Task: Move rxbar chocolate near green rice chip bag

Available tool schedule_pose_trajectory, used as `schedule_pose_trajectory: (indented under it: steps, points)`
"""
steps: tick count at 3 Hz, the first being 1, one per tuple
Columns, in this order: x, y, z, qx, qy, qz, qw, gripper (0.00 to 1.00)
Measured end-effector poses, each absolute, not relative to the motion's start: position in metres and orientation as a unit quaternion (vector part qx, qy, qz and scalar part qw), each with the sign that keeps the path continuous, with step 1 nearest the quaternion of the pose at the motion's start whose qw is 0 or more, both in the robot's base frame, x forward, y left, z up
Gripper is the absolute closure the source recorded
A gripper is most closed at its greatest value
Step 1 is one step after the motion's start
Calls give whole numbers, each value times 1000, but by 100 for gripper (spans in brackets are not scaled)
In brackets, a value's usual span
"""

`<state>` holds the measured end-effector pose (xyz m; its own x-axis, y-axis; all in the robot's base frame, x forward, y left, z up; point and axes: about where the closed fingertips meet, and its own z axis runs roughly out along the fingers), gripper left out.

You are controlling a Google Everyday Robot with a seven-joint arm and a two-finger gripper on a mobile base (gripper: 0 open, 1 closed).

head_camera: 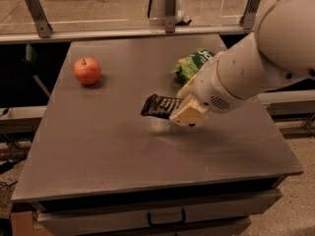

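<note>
Next, I set the rxbar chocolate between the green rice chip bag and the table's edge (238,91) with my gripper.
The rxbar chocolate (158,106), a flat black wrapper with white lettering, is held at its right end by my gripper (186,113), just above the table's middle with a shadow under it. The gripper's tan fingers (191,115) are shut on the bar. The green rice chip bag (191,66), crinkled and bright green, lies on the table behind and to the right of the bar, partly hidden by my white arm (246,73). A short gap separates the bar from the bag.
A red apple (87,71) sits at the back left of the grey table (108,151). A rail with metal posts (37,14) runs behind the table. A drawer handle (166,217) shows below the front edge.
</note>
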<state>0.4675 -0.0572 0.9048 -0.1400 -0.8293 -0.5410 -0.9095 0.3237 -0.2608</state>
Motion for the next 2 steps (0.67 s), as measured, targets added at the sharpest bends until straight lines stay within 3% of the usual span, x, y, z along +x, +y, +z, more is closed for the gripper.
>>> schedule_pose_trajectory:
  steps: [2]
  points:
    - [493,-131,918,-545,761,30,351,100]
